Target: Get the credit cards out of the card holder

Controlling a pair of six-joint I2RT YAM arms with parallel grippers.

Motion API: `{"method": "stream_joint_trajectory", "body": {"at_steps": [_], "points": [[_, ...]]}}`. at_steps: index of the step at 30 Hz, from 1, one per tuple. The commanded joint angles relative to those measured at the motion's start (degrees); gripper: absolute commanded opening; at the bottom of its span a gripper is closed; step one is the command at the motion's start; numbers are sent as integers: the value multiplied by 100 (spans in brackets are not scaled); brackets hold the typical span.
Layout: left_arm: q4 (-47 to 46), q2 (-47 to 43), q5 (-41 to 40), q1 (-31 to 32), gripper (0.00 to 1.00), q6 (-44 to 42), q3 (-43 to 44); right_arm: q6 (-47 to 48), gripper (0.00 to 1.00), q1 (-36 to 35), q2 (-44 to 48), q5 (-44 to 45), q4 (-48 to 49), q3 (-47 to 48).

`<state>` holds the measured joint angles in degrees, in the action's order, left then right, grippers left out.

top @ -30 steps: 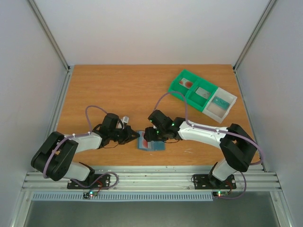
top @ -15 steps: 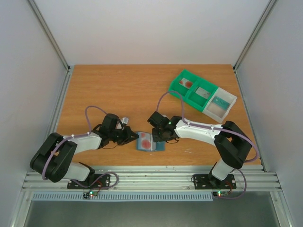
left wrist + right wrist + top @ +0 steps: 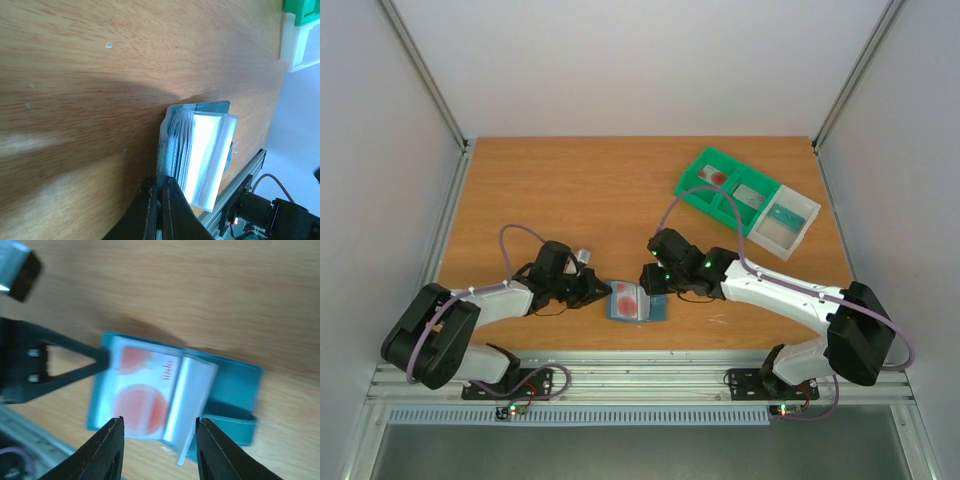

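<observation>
My left gripper pinches only the outer edge of the card holder. It should open and take the clear sleeves (image 3: 180, 140) farther in before my right gripper pulls out the credit card.
The slate-blue card holder (image 3: 658, 309) lies open near the table's front edge. Its clear inner sleeves (image 3: 192, 400) are fanned up, and a white credit card with reddish circles (image 3: 142, 390) shows under the top one. My left gripper (image 3: 604, 293) is shut on the card holder's left edge (image 3: 164, 150), fingers pinched flat on it (image 3: 161, 184). My right gripper (image 3: 159, 427) hovers just above the holder, open, with the sleeves lying between and below its fingertips (image 3: 114, 432) and nothing touching them. In the top view it sits at the holder's right side (image 3: 656, 284).
A green bin (image 3: 720, 185) with two compartments and a white bin (image 3: 786, 222) stand at the back right, each compartment holding a card. The table's metal front rail (image 3: 640, 380) runs just below the holder. Both arms' cables arc over the table.
My right gripper has risen off the holder and its jaws have opened. The red-circled card, partly covered before, now shows in full. The left gripper keeps its hold.
</observation>
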<state>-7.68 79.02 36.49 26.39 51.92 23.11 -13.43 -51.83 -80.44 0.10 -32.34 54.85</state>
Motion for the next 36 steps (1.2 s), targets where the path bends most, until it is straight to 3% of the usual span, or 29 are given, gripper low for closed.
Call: {"method": "stream_joint_trajectory", "body": {"at_steps": [1,7,12,22,28,36], "points": [[28,-143,-100,6,0,-87,33,-90,39,-20,-30,-1063,865,34],[35,-102,-163,6,1,-12,12,-354,35,-20,-686,-1442,1404,25],[207,-198,-290,6,7,-28,-9,-386,34,-3,-1087,-1475,1520,-26],[1375,-858,-832,6,32,-271,244,-453,30,84,-1205,-1483,1765,-381],[1535,-1168,-745,8,34,-408,398,-556,30,138,-1280,-1577,1844,-417],[353,-529,-83,9,26,-285,149,-604,30,199,-1457,-1747,2019,-516]]}}
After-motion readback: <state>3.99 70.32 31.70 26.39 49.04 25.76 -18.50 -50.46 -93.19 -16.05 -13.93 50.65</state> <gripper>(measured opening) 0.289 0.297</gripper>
